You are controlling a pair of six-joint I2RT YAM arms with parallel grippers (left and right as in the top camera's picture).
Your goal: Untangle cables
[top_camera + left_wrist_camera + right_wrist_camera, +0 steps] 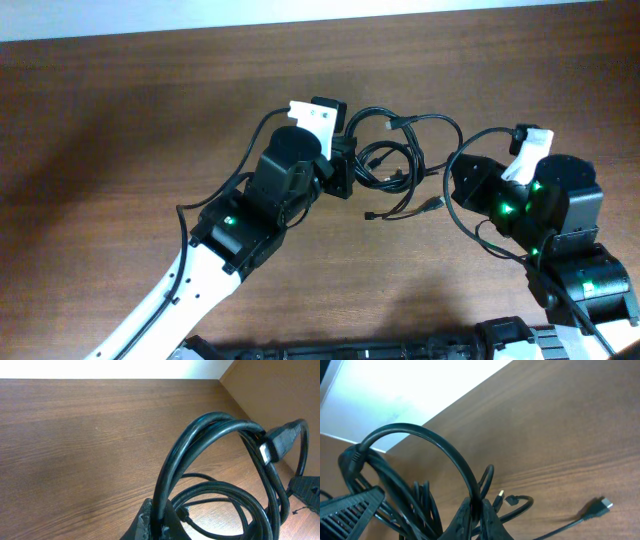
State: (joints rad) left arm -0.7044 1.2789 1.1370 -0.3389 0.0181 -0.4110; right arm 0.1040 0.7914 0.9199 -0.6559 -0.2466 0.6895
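Note:
A single piece of cable in my right gripper runs into the bunched loops by my left gripper, so my right gripper will open and take the bunched loops (413,146).
A tangle of thin black cables (392,160) lies in loops at the middle of the wooden table (150,110). My left gripper (350,165) is at the tangle's left side and is shut on a bundle of cable strands (161,510), which arches up from the jaws. A plug (277,442) sits at the top of those loops. My right gripper (448,180) is at the tangle's right side and is shut on another strand (476,502). Loose plug ends lie on the table (498,497) (604,505), and also show overhead (435,205).
Thicker black wires (480,138) loop off the right arm near the tangle. The table's far edge meets a pale wall (300,15). Bare wood stretches left of the left arm. A dark ribbed part (350,510) sits at the lower left of the right wrist view.

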